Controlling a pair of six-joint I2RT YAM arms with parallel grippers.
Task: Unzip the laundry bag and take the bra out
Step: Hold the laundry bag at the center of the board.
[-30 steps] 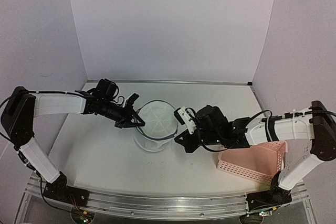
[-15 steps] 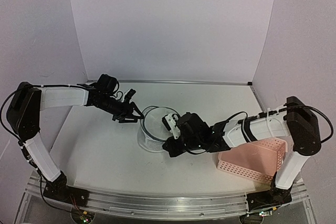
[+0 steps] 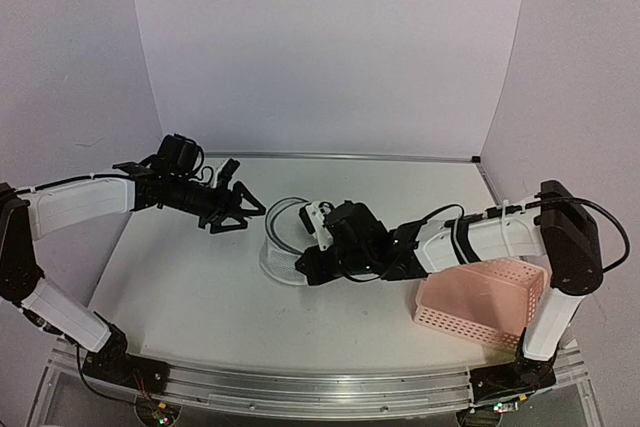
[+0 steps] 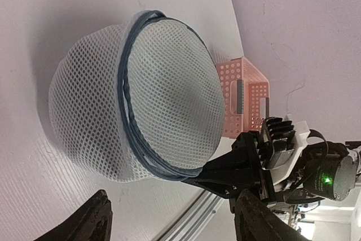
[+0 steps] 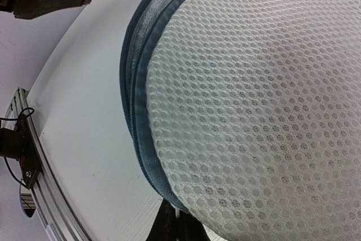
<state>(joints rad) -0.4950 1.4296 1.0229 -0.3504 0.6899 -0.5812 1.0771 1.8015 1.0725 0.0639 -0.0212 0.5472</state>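
The laundry bag tilts with only my right gripper on its zipper, so I need to use my left gripper to pinch the bag's rim nearby (image 4: 148,161) and steady it before unzipping.
The laundry bag (image 3: 282,239), a round white mesh cylinder with a dark zipper rim, sits mid-table, tilted. In the left wrist view the laundry bag (image 4: 141,100) shows its lid and blue-grey zipper. My right gripper (image 3: 303,269) is at the bag's near edge. In the right wrist view the right gripper (image 5: 177,223) is shut on the zipper (image 5: 141,145) below the mesh lid. My left gripper (image 3: 240,214) stands open just left of the bag, apart from it. The left gripper (image 4: 175,224) holds nothing between its fingers. The bra is hidden.
A pink perforated basket (image 3: 480,302) stands at the right near the right arm, and the pink basket (image 4: 242,94) shows behind the bag from the left wrist. The metal rail (image 3: 300,387) runs along the table's near edge. White walls enclose the back and sides.
My left gripper has opened, let go of the bag's rim and drawn back to the left. The right gripper has moved left along the bag's near rim, staying shut.
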